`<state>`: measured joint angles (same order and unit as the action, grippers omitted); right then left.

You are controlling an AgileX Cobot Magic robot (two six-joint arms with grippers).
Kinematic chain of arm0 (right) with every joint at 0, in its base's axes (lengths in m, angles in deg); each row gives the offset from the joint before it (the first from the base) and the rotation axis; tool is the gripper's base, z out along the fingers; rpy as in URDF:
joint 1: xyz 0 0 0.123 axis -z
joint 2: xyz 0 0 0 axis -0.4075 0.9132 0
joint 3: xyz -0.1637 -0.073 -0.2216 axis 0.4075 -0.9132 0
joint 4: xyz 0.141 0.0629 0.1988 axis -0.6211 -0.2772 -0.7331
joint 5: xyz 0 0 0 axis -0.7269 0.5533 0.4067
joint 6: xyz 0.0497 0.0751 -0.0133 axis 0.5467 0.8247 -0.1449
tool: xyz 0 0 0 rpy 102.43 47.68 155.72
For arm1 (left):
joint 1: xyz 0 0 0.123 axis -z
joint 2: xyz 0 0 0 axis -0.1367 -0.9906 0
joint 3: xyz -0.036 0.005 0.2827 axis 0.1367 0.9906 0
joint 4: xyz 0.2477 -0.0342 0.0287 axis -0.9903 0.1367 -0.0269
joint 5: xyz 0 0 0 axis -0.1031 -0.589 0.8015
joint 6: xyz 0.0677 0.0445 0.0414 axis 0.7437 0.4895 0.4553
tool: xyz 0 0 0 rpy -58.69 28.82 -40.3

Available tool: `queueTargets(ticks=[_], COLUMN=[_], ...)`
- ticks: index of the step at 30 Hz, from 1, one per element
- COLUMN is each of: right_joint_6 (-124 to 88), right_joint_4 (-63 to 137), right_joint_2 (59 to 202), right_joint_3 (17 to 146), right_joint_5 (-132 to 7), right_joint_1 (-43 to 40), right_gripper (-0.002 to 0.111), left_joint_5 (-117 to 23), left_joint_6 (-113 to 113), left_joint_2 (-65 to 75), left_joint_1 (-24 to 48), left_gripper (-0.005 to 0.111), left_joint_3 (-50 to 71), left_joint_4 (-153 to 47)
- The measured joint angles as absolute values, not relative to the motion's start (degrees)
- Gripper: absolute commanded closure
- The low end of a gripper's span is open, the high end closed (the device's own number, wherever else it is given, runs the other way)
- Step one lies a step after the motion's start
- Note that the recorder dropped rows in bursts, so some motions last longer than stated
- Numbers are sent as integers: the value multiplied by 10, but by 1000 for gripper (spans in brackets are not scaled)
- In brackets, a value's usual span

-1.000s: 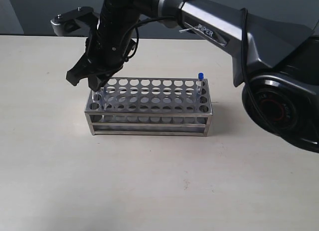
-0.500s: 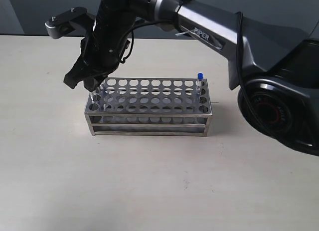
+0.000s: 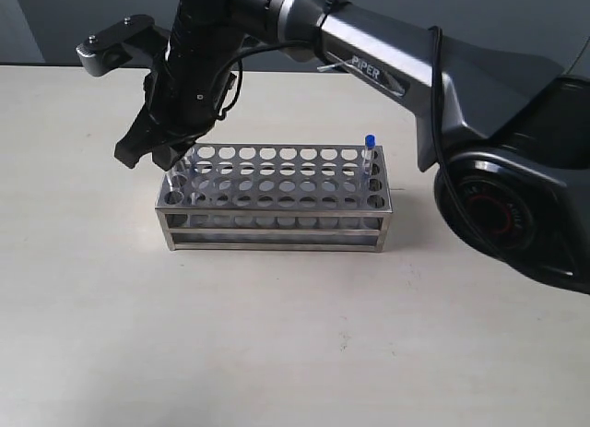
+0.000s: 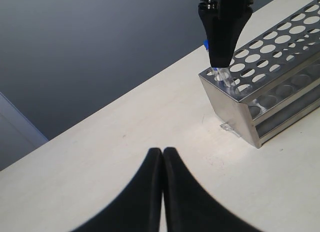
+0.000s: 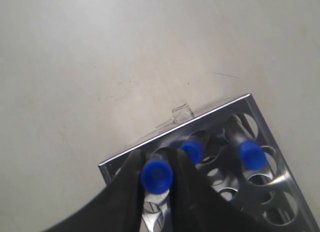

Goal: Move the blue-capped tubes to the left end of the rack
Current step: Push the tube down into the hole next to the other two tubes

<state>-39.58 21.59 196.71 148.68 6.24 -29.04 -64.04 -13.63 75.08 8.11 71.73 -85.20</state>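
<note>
The robot's right gripper will release the blue-capped tube in the hole (image 3: 176, 181) (image 5: 163, 155) next to its neighbouring tubes, just behind the rack's front corner hole.
The grey metal rack (image 3: 277, 226) stands mid-table. My right gripper (image 3: 152, 160) reaches across to its left end and is shut on a blue-capped tube (image 5: 156, 176), whose clear body hangs into the hole next to the front corner one. In the right wrist view, two more blue-capped tubes (image 5: 191, 151) (image 5: 251, 155) stand in holes beside it at that end of the rack (image 5: 116, 164). A fourth blue-capped tube (image 3: 370, 143) stands at the rack's back right corner. My left gripper (image 4: 163, 151) is shut and empty over bare table, well short of the rack (image 4: 235, 111).
The right arm's grey links (image 3: 406, 67) and base (image 3: 516, 215) fill the right side above and beside the rack. A small clear scrap (image 5: 182, 111) lies on the table by the rack's left corner. A dark wall (image 4: 100, 51) lies beyond the table's far edge.
The right gripper has shifted slightly left and down at the rack's left end, the tube still between its fingers. The tube at the right end has not moved.
</note>
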Motion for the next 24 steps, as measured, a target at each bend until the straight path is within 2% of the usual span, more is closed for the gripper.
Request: queueTargets(ticks=[24], right_joint_6=[-346], right_joint_4=[282], right_joint_2=[1961], right_joint_3=[1487], right_joint_5=[65], right_joint_1=[-312], right_gripper=[109], left_joint_5=[-640], left_joint_6=[-136], left_joint_2=[751], left_joint_1=[81], left_gripper=[106], left_joint_3=[717], left_joint_4=[-852])
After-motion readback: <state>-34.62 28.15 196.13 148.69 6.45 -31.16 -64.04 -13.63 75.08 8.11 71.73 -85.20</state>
